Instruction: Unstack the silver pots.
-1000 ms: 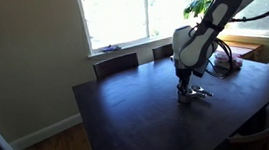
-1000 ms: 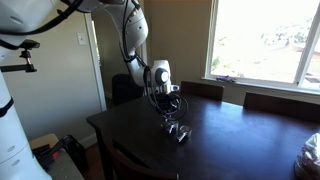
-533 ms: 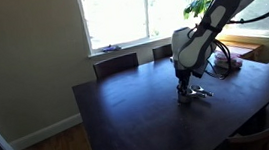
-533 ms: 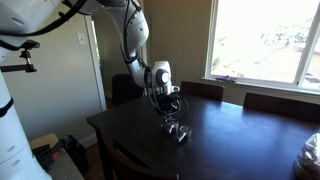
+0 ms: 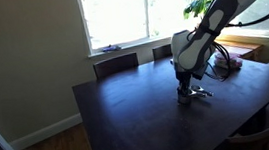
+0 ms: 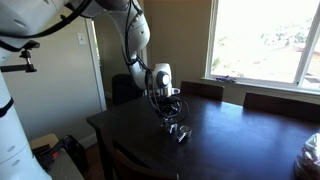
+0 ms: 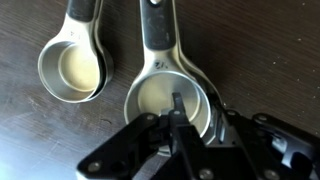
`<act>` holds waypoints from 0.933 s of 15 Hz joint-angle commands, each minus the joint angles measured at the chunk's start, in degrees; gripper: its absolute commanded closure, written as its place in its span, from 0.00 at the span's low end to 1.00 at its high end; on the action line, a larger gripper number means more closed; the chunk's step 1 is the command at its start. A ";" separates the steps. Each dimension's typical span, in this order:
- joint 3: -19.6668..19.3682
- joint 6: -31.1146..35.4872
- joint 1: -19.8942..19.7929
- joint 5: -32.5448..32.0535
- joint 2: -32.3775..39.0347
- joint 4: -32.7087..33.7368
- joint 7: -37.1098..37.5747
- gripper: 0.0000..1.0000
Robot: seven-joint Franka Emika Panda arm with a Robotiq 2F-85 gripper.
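Note:
The fingers of my gripper are on either side of the rim [image 7: 203,97] of the nested pots, so next I will close them to grip the rim and then lift.
In the wrist view two stacks of nested silver pots lie side by side on the dark table, handles pointing to the top. The smaller pots are at the left, the larger pots [image 7: 150,95] in the middle. My gripper [image 7: 195,112] straddles the larger nested pots' right rim, one finger [image 7: 177,108] inside the bowl and the other outside. Whether the jaws pinch the rim does not show. In both exterior views the gripper [image 5: 184,88] [image 6: 170,114] is low over the silver pots [image 5: 196,95] [image 6: 179,131].
The dark wooden table [image 5: 128,111] has chairs [image 5: 115,63] along its window side. A pinkish object [image 5: 230,64] and cables lie at the table's far end near a plant [image 5: 203,3]. A second chair back [image 6: 275,103] stands below the window.

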 commanded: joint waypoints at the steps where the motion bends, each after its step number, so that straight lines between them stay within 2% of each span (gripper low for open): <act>1: 0.46 -1.91 -0.81 0.76 0.50 0.73 -0.76 0.86; 3: 0.39 -1.48 -0.81 0.62 0.36 0.37 -0.77 0.95; 5: 0.54 -1.63 -1.01 0.67 0.07 -0.02 -1.08 1.00; 14: 0.40 -2.37 -0.75 0.13 -3.17 -2.52 -1.22 0.98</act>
